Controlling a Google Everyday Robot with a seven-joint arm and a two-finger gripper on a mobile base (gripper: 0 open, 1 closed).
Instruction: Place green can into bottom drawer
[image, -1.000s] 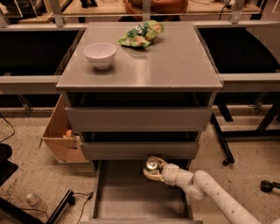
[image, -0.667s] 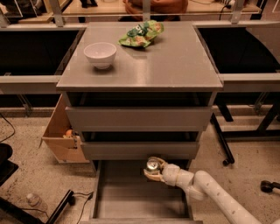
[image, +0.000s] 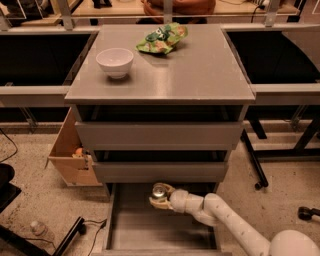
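Next, I let go of the green can with my gripper on the bottom drawer's inside (image: 140, 213), toward the side by the cardboard box.
The bottom drawer (image: 145, 230) is pulled out at the foot of the grey cabinet and shows as a shallow grey tray. My gripper (image: 161, 196) reaches in from the lower right, over the back part of the drawer just under the middle drawer front. It is shut on the green can (image: 159, 190). Only the can's silver top shows between the fingers, and its green side is hidden. The can is upright and held above the drawer floor.
The cabinet top (image: 200, 75) holds a white bowl (image: 115, 61) and a green and yellow snack bag (image: 162, 39). The two upper drawers (image: 157, 136) are closed. A cardboard box (image: 70, 155) stands left of the cabinet. A plastic bottle (image: 38, 229) and cables lie on the floor at the left.
My gripper has moved a little to the left with the can, staying over the back of the open bottom drawer. Nothing else has moved.
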